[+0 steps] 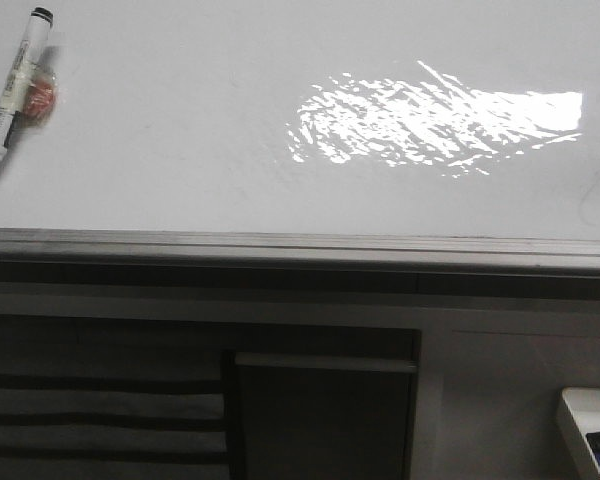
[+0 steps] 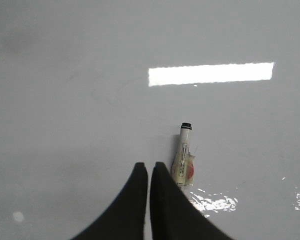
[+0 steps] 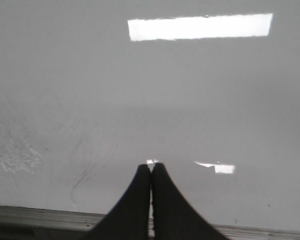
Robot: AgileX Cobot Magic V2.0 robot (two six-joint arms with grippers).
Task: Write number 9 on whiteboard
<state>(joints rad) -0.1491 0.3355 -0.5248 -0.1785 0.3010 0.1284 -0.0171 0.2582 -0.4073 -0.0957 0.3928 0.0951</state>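
Next, I close my left gripper on the marker pen's lower body (image 2: 181,187), between its tape wrap and its writing end, so that the writing end stays free.
The whiteboard (image 1: 180,130) is glossy white and fills the upper front view, with a grey metal edge strip (image 1: 300,243) along its near side. A white marker pen (image 1: 13,92) with a black cap and a red-marked tape wrap lies at its far left. No black number 9 shows on the board in any view. My left gripper (image 2: 149,165) is shut and empty high above the board (image 2: 65,100), well short of the marker (image 2: 184,155). My right gripper (image 3: 150,166) is shut and empty over the board (image 3: 215,115) near its edge strip (image 3: 40,214). Neither gripper shows in the front view.
A faint grey curved smudge (image 3: 85,172) marks the board near my right gripper. A small white plastic tray (image 1: 590,430) with coloured markers sits at the lower right, below the board. Dark slatted furniture (image 1: 100,400) lies under the board's edge. Bright ceiling-light glare (image 1: 430,120) covers the board's right half.
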